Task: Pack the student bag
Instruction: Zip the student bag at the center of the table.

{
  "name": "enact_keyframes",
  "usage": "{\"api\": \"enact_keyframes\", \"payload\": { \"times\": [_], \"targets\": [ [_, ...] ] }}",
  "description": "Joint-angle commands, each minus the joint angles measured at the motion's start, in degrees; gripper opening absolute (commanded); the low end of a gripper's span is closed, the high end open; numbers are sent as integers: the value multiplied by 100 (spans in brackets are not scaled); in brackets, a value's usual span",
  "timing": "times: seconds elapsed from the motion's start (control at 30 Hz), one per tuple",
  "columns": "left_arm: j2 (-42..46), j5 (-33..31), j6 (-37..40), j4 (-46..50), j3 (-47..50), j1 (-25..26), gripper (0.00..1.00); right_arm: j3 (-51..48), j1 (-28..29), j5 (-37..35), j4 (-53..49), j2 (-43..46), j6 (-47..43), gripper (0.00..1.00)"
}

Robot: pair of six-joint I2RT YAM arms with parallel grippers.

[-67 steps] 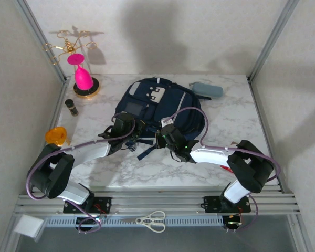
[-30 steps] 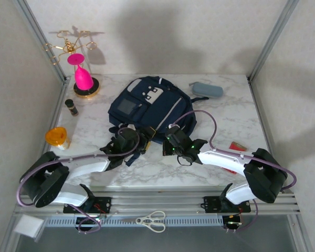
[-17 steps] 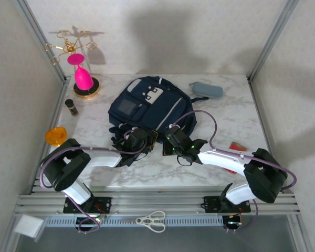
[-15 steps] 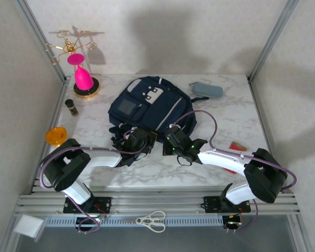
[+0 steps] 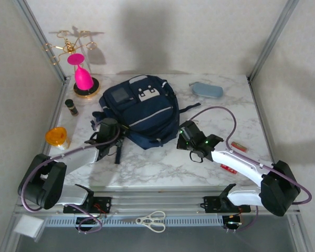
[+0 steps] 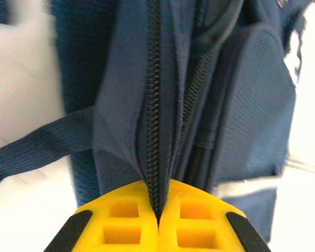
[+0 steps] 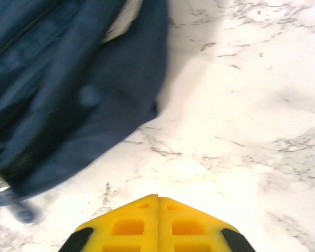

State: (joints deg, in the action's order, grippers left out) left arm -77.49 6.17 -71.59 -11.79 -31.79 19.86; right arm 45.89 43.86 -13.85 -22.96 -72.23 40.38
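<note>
My right gripper is shut over marble beside the student bag's zipper pull; it should open, move over and pinch the pull's tab (image 7: 22,211).
The student bag (image 5: 139,107) is a navy-blue backpack with grey piping, lying flat in the middle of the marble table (image 5: 220,118). At the bag's near-left edge my left gripper (image 5: 114,134) is shut on it. In the left wrist view its yellow fingers (image 6: 127,220) pinch a fold of the student bag (image 6: 247,105) right along a closed zipper (image 6: 153,121). My right gripper (image 5: 181,135) hovers just right of the bag's near corner, shut with nothing in it. The right wrist view has that gripper (image 7: 158,198) over bare marble, with the student bag (image 7: 63,89) up at the left.
A grey pencil case (image 5: 206,90) lies behind the bag at the right. A pink cup on a gold stand (image 5: 83,80), a small dark bottle (image 5: 71,107) and an orange cup (image 5: 56,136) line the left side. Red items (image 5: 238,147) lie near the right arm. Scissors (image 5: 151,221) rest below the table's front rail.
My left gripper has closed on the bag's edge and dragged it left, turning the bag. My right gripper has let go of the bag and drawn off to the right, staying shut.
</note>
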Motion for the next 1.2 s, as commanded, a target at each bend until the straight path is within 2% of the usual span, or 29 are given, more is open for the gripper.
{"api": "enact_keyframes", "payload": {
  "times": [0.0, 0.1, 0.13, 0.17, 0.23, 0.3, 0.4, 0.47, 0.57, 0.7, 0.87, 1.17],
  "targets": [
    [199, -144, 939, 328, -312, -102, 0, 52, 99, 465, 81, -107, -568, 0],
    [365, -28, 880, 220, -240, -104, 0, 0, 109, 767, 432, -66, -937, 0],
    [419, -21, 929, 230, -244, -99, 4, -35, 112, 991, 633, -38, -1133, 0],
    [453, 8, 974, 265, -256, -101, 10, -32, 111, 1270, 782, -51, -1288, 0],
    [542, 91, 1052, 543, -318, -97, 33, 34, 112, 1645, 1009, -190, -1446, 1],
    [780, 262, 838, 550, -120, -51, 42, 58, 113, 1779, 1165, -343, -1602, 8],
    [1311, 268, 279, 495, 339, 172, 60, -24, 71, 2090, 1562, -527, -1798, 23],
    [1541, 260, -44, 378, 519, 414, 67, -61, 61, 2511, 1890, -731, -1906, 25],
    [1564, -6, -456, 274, 527, 985, 70, -10, 67, 2925, 2214, -1031, -2089, 33],
    [1257, -120, -1030, 51, 608, 1361, 68, 218, 68, 2882, 2269, -1449, -2326, 39],
    [894, -208, -1230, -194, 589, 1416, 61, 310, 57, 3021, 2452, -1831, -2475, 43],
    [196, -266, -1297, -490, 482, 1363, 40, 593, 57, 3449, 2613, -2308, -2617, 45]
  ]
}}
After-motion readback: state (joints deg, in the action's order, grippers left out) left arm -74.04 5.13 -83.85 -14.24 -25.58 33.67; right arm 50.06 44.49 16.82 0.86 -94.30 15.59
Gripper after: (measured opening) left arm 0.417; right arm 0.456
